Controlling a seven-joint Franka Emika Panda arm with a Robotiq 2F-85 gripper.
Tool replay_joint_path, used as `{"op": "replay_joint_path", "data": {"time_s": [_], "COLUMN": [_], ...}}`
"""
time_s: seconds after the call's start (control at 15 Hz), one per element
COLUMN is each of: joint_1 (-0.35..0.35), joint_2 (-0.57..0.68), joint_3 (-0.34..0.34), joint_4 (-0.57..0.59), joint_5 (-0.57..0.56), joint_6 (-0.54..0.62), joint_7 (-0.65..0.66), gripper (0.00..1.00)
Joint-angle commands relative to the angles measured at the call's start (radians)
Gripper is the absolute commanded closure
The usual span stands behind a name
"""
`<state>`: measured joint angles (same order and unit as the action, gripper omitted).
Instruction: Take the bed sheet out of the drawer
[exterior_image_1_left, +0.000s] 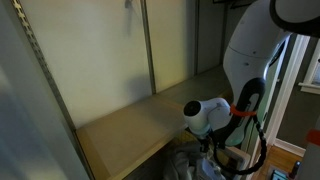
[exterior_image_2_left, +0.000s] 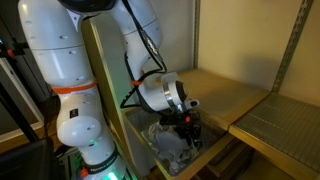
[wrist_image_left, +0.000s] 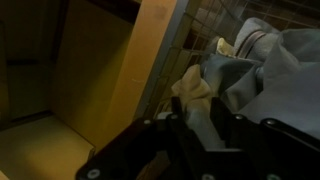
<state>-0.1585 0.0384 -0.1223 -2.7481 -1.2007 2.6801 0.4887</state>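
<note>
My gripper is closing on the pale fold close to the drawer's wire side, so next I should keep it shut and lift the bed sheet (wrist_image_left: 233, 80) up out of the drawer.
The bed sheet (exterior_image_2_left: 168, 146) is a crumpled grey and white cloth lying in the open drawer (exterior_image_2_left: 137, 143) under the wooden shelf. It also shows in the wrist view (wrist_image_left: 265, 60), with a cream fold beside it. In an exterior view only a bit of the bed sheet (exterior_image_1_left: 188, 166) shows below the arm. My gripper (exterior_image_2_left: 189, 127) reaches down into the drawer onto the cloth. In the wrist view my gripper (wrist_image_left: 197, 112) has its two dark fingers around a pale fold of the sheet. In an exterior view the fingers show below the wrist (exterior_image_1_left: 205, 116).
A wooden shelf board (exterior_image_1_left: 130, 125) lies just above the drawer, with metal uprights (exterior_image_1_left: 148, 45) and a wire grid shelf (exterior_image_2_left: 285, 125) beside it. The wooden drawer side (wrist_image_left: 150, 50) stands close to the gripper. The robot base (exterior_image_2_left: 114, 168) is next to the drawer.
</note>
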Motion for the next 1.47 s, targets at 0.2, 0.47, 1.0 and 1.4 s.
{"op": "replay_joint_path", "data": {"time_s": [0.2,0.47,1.0,1.4], "joint_1": [0.003,0.008,0.008,-0.014], "joint_2": [0.045,0.043,0.079,0.073], "joint_3": [-0.004,0.003,0.006,0.017], "joint_4": [0.036,0.045,0.047,-0.031], "joint_5": [-0.233,-0.301,-0.311,0.023], "joint_6": [0.021,0.044,0.155,0.177], "joint_7": [0.232,0.282,0.278,0.001], "gripper": [0.66,0.43,0.76,1.0]}}
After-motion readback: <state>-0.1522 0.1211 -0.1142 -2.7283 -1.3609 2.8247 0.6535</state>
